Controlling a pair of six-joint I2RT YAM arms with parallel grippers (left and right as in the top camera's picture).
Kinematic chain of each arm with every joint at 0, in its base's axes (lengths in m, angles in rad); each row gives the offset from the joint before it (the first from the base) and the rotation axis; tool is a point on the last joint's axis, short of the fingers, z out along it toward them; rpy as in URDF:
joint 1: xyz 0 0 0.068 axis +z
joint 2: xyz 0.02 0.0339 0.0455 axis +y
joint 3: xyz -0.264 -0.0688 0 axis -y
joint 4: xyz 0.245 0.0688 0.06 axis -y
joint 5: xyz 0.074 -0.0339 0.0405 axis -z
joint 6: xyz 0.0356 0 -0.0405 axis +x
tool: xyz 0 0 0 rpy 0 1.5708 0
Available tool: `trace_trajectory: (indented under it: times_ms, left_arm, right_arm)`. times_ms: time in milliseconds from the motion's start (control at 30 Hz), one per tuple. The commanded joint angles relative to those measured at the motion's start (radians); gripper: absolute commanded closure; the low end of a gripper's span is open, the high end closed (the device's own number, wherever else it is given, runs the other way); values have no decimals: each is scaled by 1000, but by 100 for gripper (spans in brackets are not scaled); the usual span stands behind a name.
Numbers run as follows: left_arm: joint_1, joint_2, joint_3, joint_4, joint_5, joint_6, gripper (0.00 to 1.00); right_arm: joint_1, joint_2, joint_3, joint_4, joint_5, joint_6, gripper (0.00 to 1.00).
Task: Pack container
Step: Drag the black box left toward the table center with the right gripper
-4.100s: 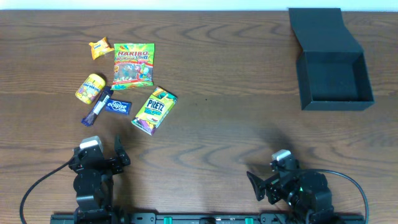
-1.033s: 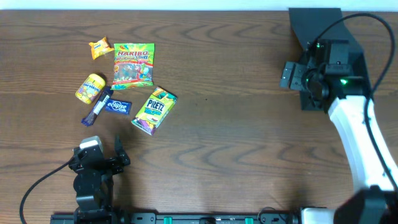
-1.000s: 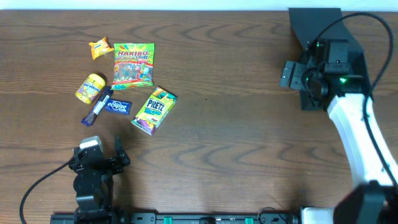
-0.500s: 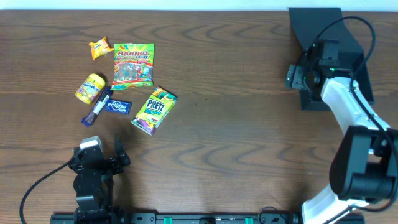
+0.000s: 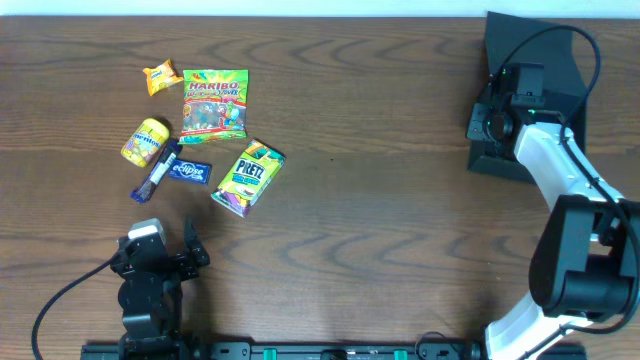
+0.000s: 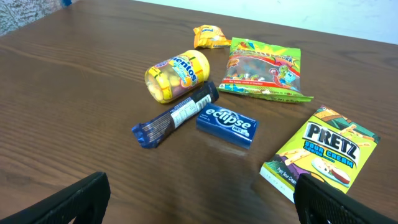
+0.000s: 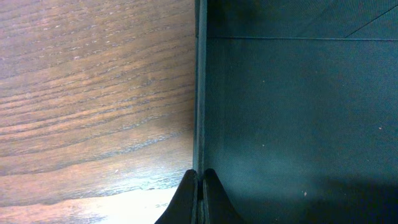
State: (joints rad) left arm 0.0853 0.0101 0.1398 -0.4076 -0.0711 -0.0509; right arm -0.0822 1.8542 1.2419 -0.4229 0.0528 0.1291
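Next, I let go of the container with my right gripper on the bare wood table (image 5: pixel 349 150), beside the Pretz box.
The container (image 5: pixel 560 60), a dark teal-black box with its flap lid open, sits at the table's far right. My right gripper (image 5: pixel 490 122) is shut on its left wall. In the right wrist view the two fingers (image 7: pixel 199 180) pinch that thin wall (image 7: pixel 200 93), with the bare box floor (image 7: pixel 298 112) to the right. My left gripper (image 5: pixel 165 248) rests open at the front left, holding nothing. Its fingers (image 6: pixel 62 202) frame the snacks: a Haribo bag (image 5: pixel 214 103), a Pretz box (image 5: pixel 248 177), a yellow Mentos tub (image 5: pixel 144 141) and an Eclipse gum pack (image 5: pixel 188 171).
A dark wrapped bar (image 5: pixel 157 173) lies beside the gum and a small orange candy packet (image 5: pixel 161 76) sits left of the Haribo bag. The right arm's cable arcs over the container. Brown wood table (image 5: pixel 380 200) lies between the snacks and the box.
The right arm came from the front right to the container, and its jaws went from open to shut on the left wall. The container has shifted and turned slightly. The left arm stayed still.
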Motion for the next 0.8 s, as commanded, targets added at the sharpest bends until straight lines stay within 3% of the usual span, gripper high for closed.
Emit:
trace_trajectory:
  times_ms: [0,300,533,767]
  left_arm:
    - [6,-6,-19,-6,-10,11,5]
    - [6,-6,-19,-6,-10,11,5]
    - [6,-6,-19,-6,-10,10,5]
    - [6,-6,-19,-6,-10,10,5]
  right_arm:
    - [-2,-3,18,5,-68,4,99]
    - [38,-13,48,-82,-169,39,99]
    - [272,-13,203,-272,-48,185,99]
    - [501,-13,249,-283,-11,301,99]
